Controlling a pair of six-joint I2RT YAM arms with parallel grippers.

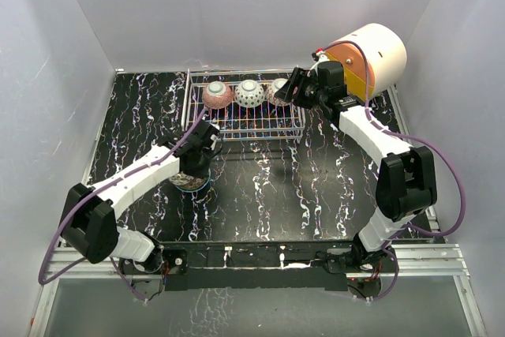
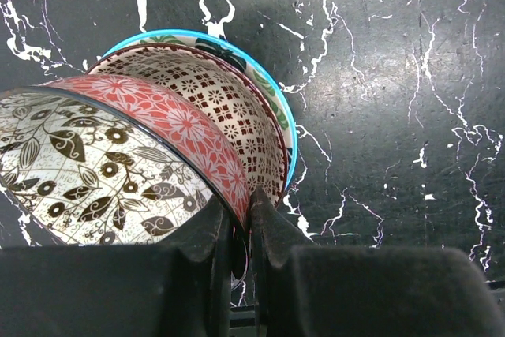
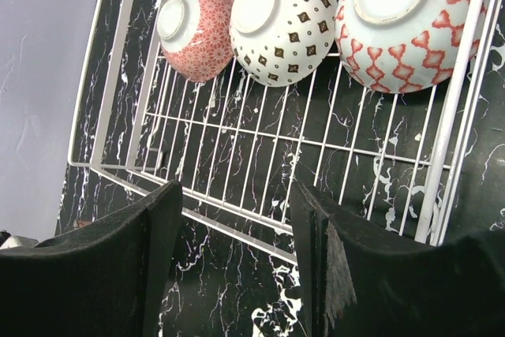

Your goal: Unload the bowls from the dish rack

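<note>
The robot's left gripper should release the red-patterned bowl, now held tilted over the nested bowls, inside the brown-lattice bowl (image 1: 190, 181) (image 2: 180, 141), which is nested in the blue-rimmed one.
The white wire dish rack (image 1: 260, 128) stands at the back middle of the table. Three bowls lie foot-up along its far side: a pink one (image 1: 217, 95), a white one with brown diamonds (image 1: 250, 93) and a white one with red marks (image 1: 278, 91). My left gripper (image 1: 195, 167) is shut on the rim of a red-patterned bowl (image 2: 158, 112) with a leaf pattern inside. It holds that bowl tilted over two nested bowls, a brown-lattice one (image 2: 229, 100) and a blue-rimmed one (image 2: 237, 49). My right gripper (image 1: 293, 88) is open and empty over the rack's right end.
In the right wrist view the gripper (image 3: 237, 191) hangs above the rack's front rail (image 3: 230, 212), with the pink (image 3: 197, 33), diamond (image 3: 284, 25) and red-marked (image 3: 402, 25) bowls beyond. A white-orange-yellow cylinder unit (image 1: 371, 57) stands back right. White walls enclose the black marble table (image 1: 300, 187).
</note>
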